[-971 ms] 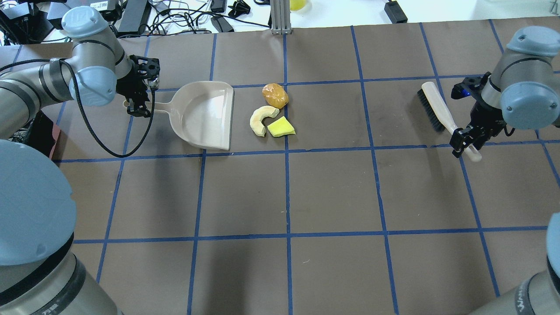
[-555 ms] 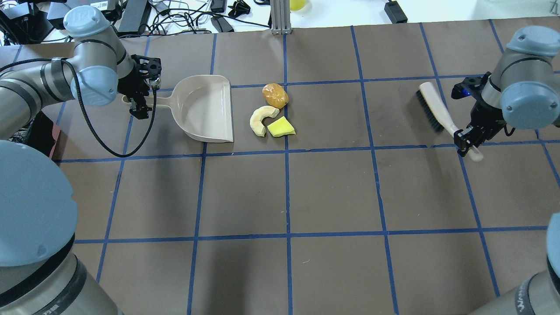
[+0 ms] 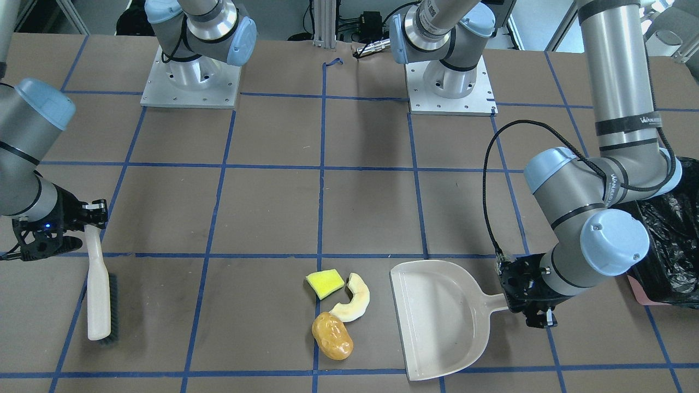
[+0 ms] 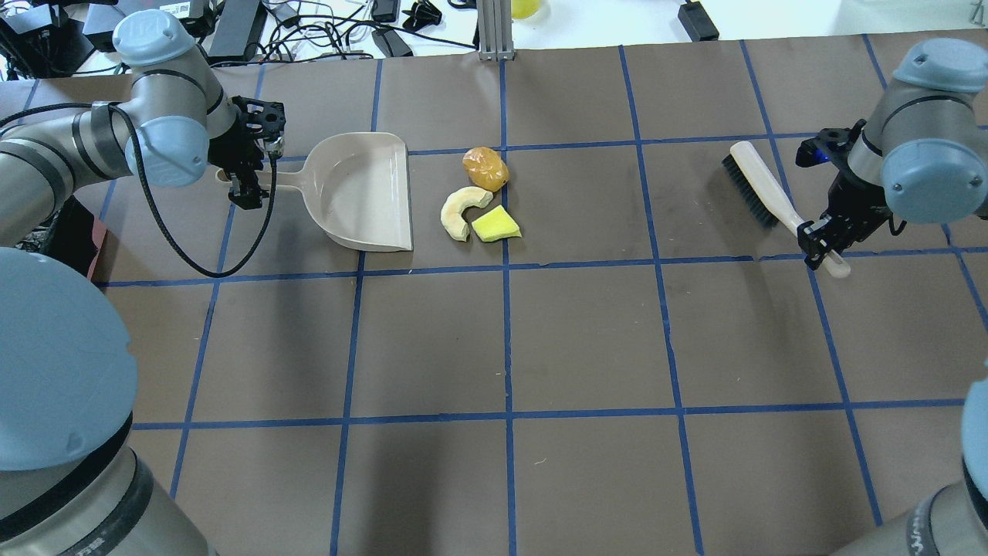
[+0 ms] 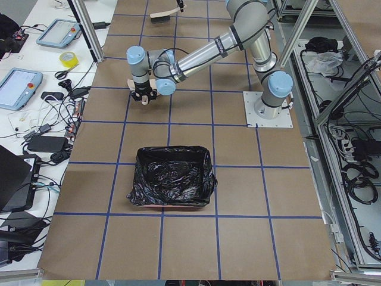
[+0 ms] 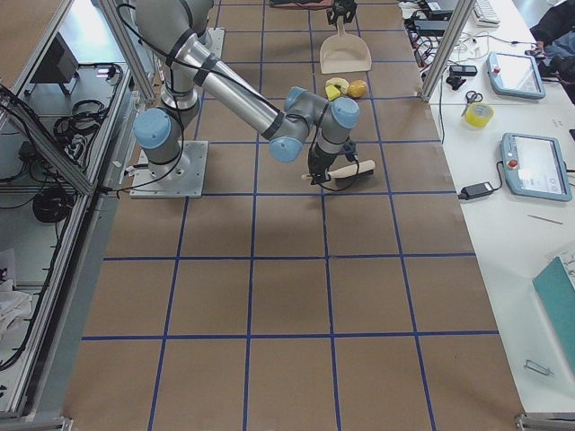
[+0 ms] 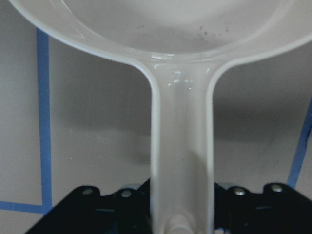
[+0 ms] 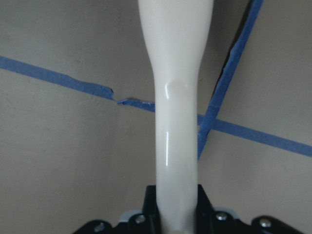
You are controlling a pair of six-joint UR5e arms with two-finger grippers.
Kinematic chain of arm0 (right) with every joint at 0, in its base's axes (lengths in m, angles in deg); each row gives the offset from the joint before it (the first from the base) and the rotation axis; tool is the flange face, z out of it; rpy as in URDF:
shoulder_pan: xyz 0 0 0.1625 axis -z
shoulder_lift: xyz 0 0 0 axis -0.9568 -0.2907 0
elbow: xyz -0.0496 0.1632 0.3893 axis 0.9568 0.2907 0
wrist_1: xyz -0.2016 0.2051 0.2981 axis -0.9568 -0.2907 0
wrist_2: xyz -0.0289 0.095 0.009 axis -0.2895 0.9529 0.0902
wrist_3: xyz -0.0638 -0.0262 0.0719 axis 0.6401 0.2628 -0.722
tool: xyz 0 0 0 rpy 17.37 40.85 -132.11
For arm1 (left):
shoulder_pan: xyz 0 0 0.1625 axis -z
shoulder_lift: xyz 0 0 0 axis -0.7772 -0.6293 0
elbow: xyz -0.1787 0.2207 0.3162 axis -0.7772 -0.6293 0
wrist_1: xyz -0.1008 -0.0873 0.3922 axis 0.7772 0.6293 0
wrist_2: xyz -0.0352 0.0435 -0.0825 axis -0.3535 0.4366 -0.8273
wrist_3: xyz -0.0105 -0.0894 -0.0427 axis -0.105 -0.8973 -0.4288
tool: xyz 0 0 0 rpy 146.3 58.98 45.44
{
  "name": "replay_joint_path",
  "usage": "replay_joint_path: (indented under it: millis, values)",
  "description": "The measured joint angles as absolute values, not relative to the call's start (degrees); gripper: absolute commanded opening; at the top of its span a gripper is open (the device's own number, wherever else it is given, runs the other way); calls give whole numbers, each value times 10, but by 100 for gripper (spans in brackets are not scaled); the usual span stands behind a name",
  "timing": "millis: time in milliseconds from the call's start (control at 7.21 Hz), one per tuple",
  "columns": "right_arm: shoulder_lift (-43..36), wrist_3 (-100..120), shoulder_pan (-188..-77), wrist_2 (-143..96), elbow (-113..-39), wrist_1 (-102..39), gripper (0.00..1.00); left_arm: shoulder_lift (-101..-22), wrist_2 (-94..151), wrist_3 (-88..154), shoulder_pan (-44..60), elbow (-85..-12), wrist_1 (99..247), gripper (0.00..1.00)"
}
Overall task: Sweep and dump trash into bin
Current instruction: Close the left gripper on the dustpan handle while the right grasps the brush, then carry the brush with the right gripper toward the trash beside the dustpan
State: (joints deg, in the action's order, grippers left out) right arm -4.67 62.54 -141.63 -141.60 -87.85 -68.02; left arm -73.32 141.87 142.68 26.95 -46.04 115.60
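The beige dustpan's handle sits high over the left gripper's fingers, so the robot should open that gripper, settle the dustpan lower and grip the handle's sides [image 7: 181,197] before sweeping.
The trash lies in a tight cluster: a yellow wedge [image 4: 495,225] [image 3: 324,284], a cream crescent [image 4: 461,210] [image 3: 354,297] and an amber lump [image 4: 485,168] [image 3: 332,335]. My left gripper [image 4: 248,179] [image 3: 531,299] is shut on the handle [image 7: 181,161] of the beige dustpan [image 4: 363,193] [image 3: 437,316], whose open lip faces the trash a short gap away. My right gripper [image 4: 822,243] [image 3: 82,218] is shut on the handle [image 8: 174,122] of a cream brush with black bristles [image 4: 760,191] [image 3: 99,295], far from the trash. The pink bin with a black bag [image 5: 172,185] [image 3: 669,245] stands beyond the left arm.
Blue tape lines divide the brown table [image 4: 587,340] into squares. Cables and gear [image 4: 309,31] lie past the far edge. An aluminium post [image 4: 494,31] stands at the back centre. Both arm bases [image 3: 190,82] are bolted near the robot's side.
The dustpan turned slightly and shifted slightly back. The right gripper moved the brush a little left and back.
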Motion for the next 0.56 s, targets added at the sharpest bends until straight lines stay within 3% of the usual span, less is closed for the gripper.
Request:
replay_joint_path:
  millis: [139, 555]
  values:
    - [-50, 580, -1434, -1412, -878, -679, 0, -733, 1419, 1426, 270, -460, 1155, 62]
    - [-55, 445, -1518, -1394, -878, -677, 0, -734, 1421, 1420, 270, -461, 1154, 61]
